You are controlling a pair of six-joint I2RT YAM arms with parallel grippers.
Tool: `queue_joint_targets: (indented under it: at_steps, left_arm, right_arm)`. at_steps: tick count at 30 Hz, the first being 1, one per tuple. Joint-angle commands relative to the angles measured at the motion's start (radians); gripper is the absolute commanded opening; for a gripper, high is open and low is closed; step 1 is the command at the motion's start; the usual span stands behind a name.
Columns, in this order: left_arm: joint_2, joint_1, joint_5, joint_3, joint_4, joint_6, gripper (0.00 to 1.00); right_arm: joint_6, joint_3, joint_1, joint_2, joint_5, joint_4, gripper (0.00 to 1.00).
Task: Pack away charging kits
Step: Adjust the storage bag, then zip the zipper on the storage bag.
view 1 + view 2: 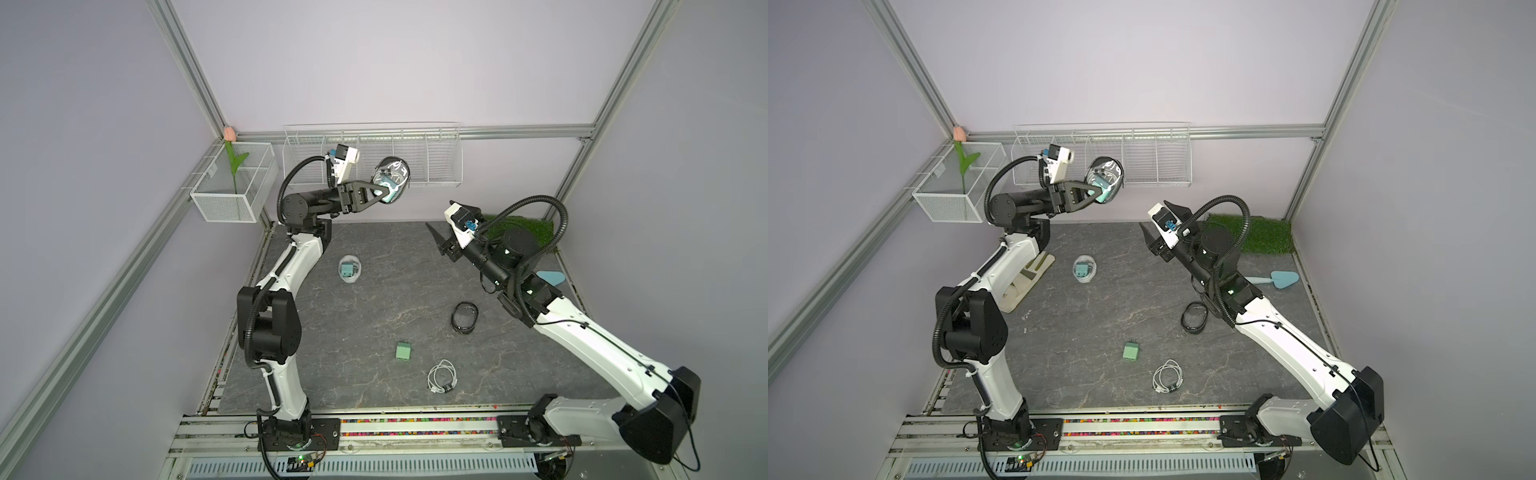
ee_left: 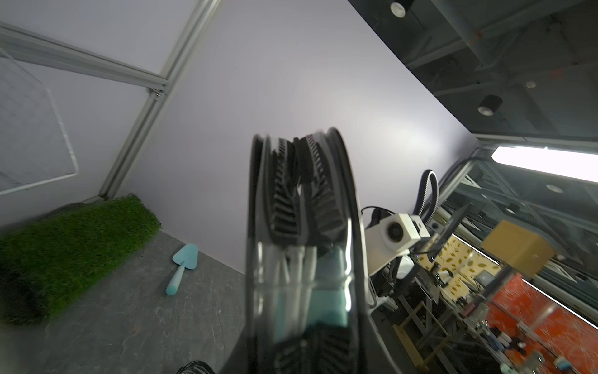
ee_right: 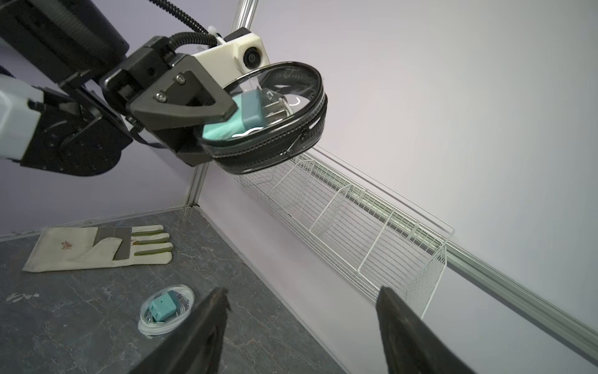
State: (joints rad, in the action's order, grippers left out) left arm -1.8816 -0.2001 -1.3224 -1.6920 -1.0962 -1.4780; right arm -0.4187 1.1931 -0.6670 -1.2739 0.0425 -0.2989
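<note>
The case in the robot's left gripper has its zip gaping, so the robot should bring the case to its right gripper and pinch the zip pull (image 2: 299, 186) to close it.
My left gripper (image 1: 384, 193) is shut on a round black-rimmed zip case (image 1: 390, 178), held in the air before the wire rack. Through the case's clear face (image 3: 275, 97) I see a teal charger block (image 3: 250, 108) and a white cable. My right gripper (image 3: 302, 291) hangs open and empty to the right of the case, apart from it. On the table lie another teal charger block inside a white-rimmed case (image 1: 349, 269), a loose green charger block (image 1: 403, 351) and a coiled white cable (image 1: 442, 376).
A white wire rack (image 1: 415, 166) with dividers hangs on the back wall. An empty black-rimmed case (image 1: 464, 318) lies near the right arm. A light-blue trowel (image 1: 1277, 280), a grass mat (image 1: 1266, 235), a work glove (image 3: 97, 246) and a wire basket (image 1: 232, 195) stand around.
</note>
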Motion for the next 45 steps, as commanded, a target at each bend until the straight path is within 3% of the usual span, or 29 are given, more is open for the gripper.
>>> queue_joint_targets:
  at_steps: [1,2,3,4,6,9,12,16,21,29,32,38,45]
  left_arm:
    - [0.143,0.034,0.123,-0.024,0.639,0.530,0.00]
    - [0.199,0.023,0.265,-0.119,1.159,0.943,0.00]
    - [0.223,-0.015,0.456,-0.212,1.527,1.180,0.00]
    - [0.241,-0.051,0.526,-0.252,1.654,1.265,0.00]
    - [0.266,-0.051,0.341,-0.209,1.538,1.185,0.00]
    - [0.268,-0.076,0.410,-0.253,1.728,1.333,0.00]
    - [0.313,-0.083,0.311,-0.181,1.690,1.331,0.00]
    - [0.374,-0.119,0.309,-0.161,1.770,1.431,0.00]
    - [0.383,-0.196,0.357,-0.193,1.898,1.551,0.00]
    - [0.425,-0.273,0.389,-0.194,1.889,1.583,0.00]
    - [0.441,-0.287,0.402,-0.190,1.886,1.587,0.00]
    - [0.460,-0.300,0.406,-0.178,1.882,1.590,0.00]
    - [0.452,-0.304,0.438,-0.176,1.894,1.605,0.00]
  right_arm:
    - [0.015,0.033,0.004,0.012,-0.017,-0.008,0.78]
    - [0.016,0.031,0.003,0.016,-0.010,-0.014,0.79]
    - [0.017,0.030,0.004,0.020,-0.006,-0.015,0.81]
    - [0.015,0.030,0.002,0.024,-0.006,-0.014,0.81]
    - [0.019,0.027,0.004,0.031,-0.006,-0.019,0.83]
    - [0.022,0.024,0.005,0.042,0.002,-0.033,0.87]
    - [0.018,-0.007,0.005,0.068,0.022,-0.073,0.95]
    - [0.023,-0.038,0.004,0.113,0.012,-0.078,0.96]
    - [0.033,-0.005,0.000,0.139,-0.165,0.057,0.71]
    - [0.013,-0.010,-0.020,0.125,-0.208,0.122,0.74]
    - [-0.001,-0.018,-0.020,0.115,-0.204,0.123,0.71]
    - [-0.017,0.013,-0.025,0.069,-0.213,0.132,0.50]
    - [-0.008,0.026,-0.037,0.064,-0.233,0.108,0.51]
